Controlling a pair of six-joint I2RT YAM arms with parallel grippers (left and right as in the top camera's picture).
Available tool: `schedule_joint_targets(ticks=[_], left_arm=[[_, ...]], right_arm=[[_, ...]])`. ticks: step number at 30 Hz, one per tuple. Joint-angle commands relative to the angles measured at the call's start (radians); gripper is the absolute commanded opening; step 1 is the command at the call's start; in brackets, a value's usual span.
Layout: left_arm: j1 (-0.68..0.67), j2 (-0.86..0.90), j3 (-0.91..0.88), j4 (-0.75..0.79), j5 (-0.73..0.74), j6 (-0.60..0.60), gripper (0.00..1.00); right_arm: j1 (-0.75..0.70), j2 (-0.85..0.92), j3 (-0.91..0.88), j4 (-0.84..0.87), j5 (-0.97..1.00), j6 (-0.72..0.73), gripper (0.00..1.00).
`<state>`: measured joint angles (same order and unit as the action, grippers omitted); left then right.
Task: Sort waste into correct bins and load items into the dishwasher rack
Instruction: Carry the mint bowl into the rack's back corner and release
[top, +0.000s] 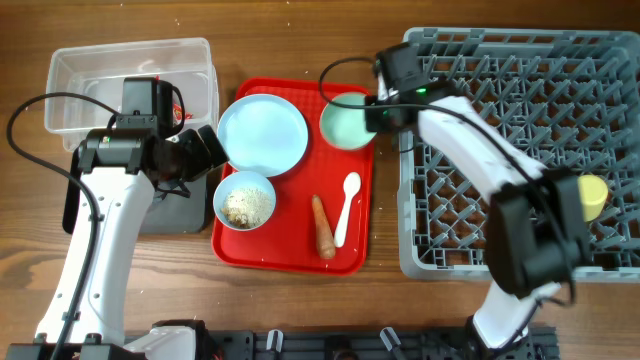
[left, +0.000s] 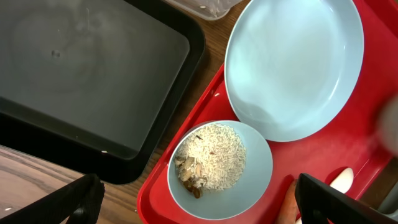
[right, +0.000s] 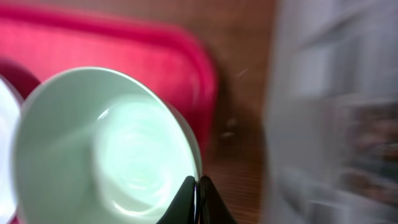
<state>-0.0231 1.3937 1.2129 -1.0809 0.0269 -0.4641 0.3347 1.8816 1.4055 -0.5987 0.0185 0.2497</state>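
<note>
Next, my right gripper sets the empty pale green bowl down in the grey rack (top: 505, 68), by the middle of the rack's far edge.
My right gripper (right: 198, 186) is shut on the rim of an empty pale green bowl (top: 345, 122) (right: 106, 149) at the red tray's far right corner. My left gripper (left: 199, 202) is open, its fingers well above the second bowl (top: 245, 200) (left: 219, 169), which holds rice scraps (left: 211, 157). The light blue plate (top: 262, 133) (left: 292, 65) lies next to it. The carrot (top: 323, 226) and white spoon (top: 346, 207) lie on the tray. The yellow cup (top: 592, 196) sits in the grey rack (top: 500, 80). The black tray (left: 87, 81) and clear tub (top: 95, 75) are at left.
The flat red serving tray (top: 290, 255) lies between the bins and the rack. The wooden table shows in front of it. Black cables run over the left arm and behind the right gripper.
</note>
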Motion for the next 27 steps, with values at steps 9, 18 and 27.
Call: schedule_joint_targets(ticks=[9, 18, 27], left_arm=[[0.006, -0.010, 0.005, -0.001, -0.010, 0.012, 1.00], [0.006, -0.010, 0.005, -0.001, -0.010, 0.012, 1.00], [0.006, -0.010, 0.005, 0.000, 0.013, 0.012, 1.00]], right_arm=[[-0.243, -0.332, 0.029, -0.024, 0.577, -0.157, 0.04], [-0.442, -0.245, -0.005, 0.006, 1.070, -0.063, 0.04], [-0.488, -0.082, -0.005, 0.016, 0.970, -0.066, 0.04]])
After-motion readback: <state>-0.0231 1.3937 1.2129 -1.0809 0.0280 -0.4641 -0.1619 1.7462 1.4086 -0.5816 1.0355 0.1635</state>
